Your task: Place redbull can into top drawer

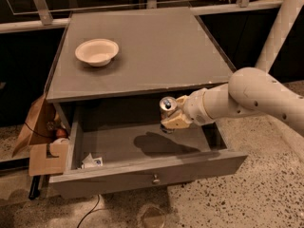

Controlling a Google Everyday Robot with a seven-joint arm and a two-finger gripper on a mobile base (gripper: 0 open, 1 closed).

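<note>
Next, my gripper lets go of the redbull can on the drawer's bottom at its dark shadow point(166, 148), back from the round knob.
The top drawer point(142, 177) is pulled open below the grey cabinet top, its front panel and small round knob facing me. My gripper point(172, 116) reaches in from the right on a white arm and is shut on the redbull can point(166, 105). The can stands upright, its shiny silver top showing, held above the drawer's inside right of centre. Its shadow falls on the drawer floor just below. The can's lower part is hidden by the fingers point(175, 121).
A cream round bowl point(97, 52) sits on the cabinet top point(156, 46) at the left. A small white packet point(91, 162) lies in the drawer's front left corner. A brown paper bag and cardboard point(40, 141) stand on the floor left of the cabinet. A white post point(280, 27) rises at right.
</note>
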